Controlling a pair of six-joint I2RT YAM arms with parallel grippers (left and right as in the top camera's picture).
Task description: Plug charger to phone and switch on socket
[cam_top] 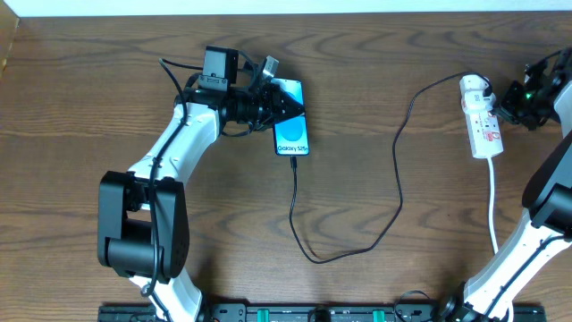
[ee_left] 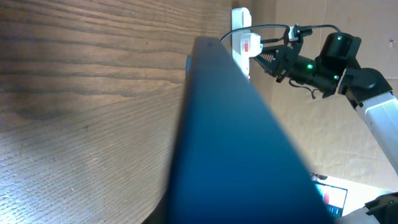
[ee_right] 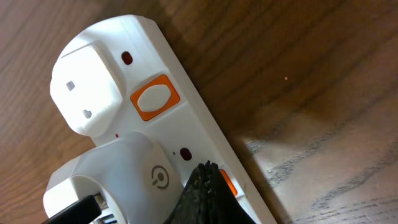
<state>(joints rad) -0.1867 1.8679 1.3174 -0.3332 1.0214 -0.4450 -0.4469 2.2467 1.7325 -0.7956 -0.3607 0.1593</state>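
My left gripper needs to set the phone down so that it lies flat on the wooden table (cam_top: pixel 290 140) beneath the phone's plugged-in lower half.
The phone (cam_top: pixel 292 125) is held up above the table with its blue "Galaxy S25+" screen up. My left gripper (cam_top: pixel 279 103) is shut on its upper part, and in the left wrist view the phone (ee_left: pixel 236 155) is a blurred blue slab filling the jaws. The black charger cable (cam_top: pixel 398 179) runs from the phone's bottom edge in a loop to the white socket (cam_top: pixel 483 121). My right gripper (ee_right: pixel 208 173) is shut, with its tip on the socket's lower orange switch (ee_right: pixel 227 184). The socket (ee_right: pixel 186 130) fills the right wrist view.
A white charger adapter (ee_right: pixel 118 180) and a second white plug (ee_right: pixel 87 87) sit in the socket beside another orange switch (ee_right: pixel 154 98). The socket's white cord (cam_top: pixel 493 206) runs toward the front edge. The right arm (ee_left: pixel 323 62) shows in the left wrist view.
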